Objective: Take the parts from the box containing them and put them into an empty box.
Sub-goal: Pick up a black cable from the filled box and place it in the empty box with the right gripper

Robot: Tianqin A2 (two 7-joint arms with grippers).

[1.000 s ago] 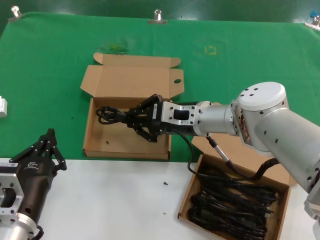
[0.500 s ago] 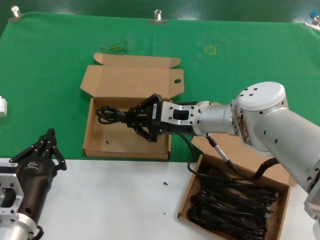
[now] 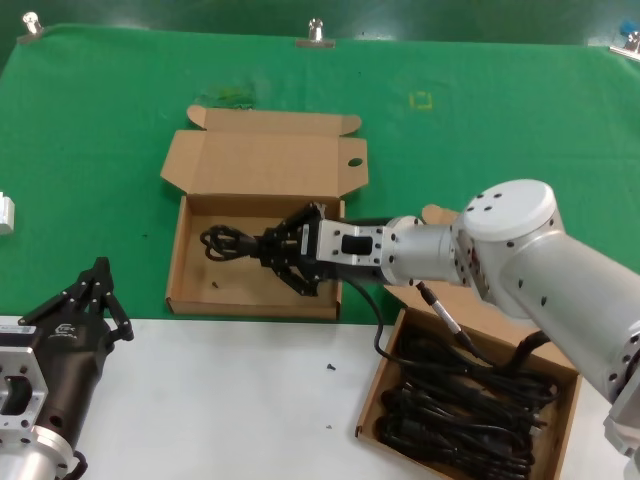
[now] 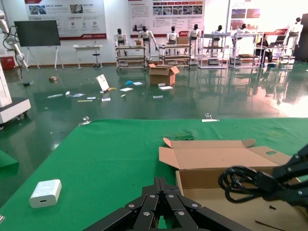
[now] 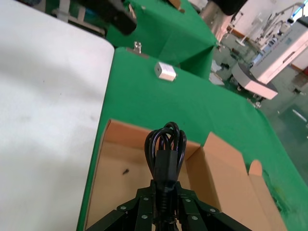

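The black cable bundle, now held just over that box's floor, will lie on the middle of the empty box's bottom point(image 3: 254, 260) point(image 5: 159, 193) after my right gripper releases it.
The empty box point(image 3: 176, 262), its floor marked by dark specks, lies open on the green cloth with its lid point(image 3: 270, 165) folded back. My right gripper point(image 3: 270, 255) is shut on a black cable bundle point(image 3: 226, 243) and holds it just over this box's floor; the right wrist view shows the cable point(image 5: 166, 144) in the jaws above the floor point(image 5: 120, 159). The box containing the parts point(image 3: 378, 385) sits front right with several black cables point(image 3: 465, 405) in it. My left gripper point(image 3: 100, 290) is shut and empty at the front left, parked.
A small white block point(image 3: 5, 213) lies at the cloth's left edge and also shows in the left wrist view point(image 4: 44, 192). A white tabletop point(image 3: 250, 400) runs along the front. Metal clips point(image 3: 315, 32) hold the cloth at the far edge.
My right gripper has moved with the cable a little toward the front of the speck-marked box and lower. The left arm has not moved.
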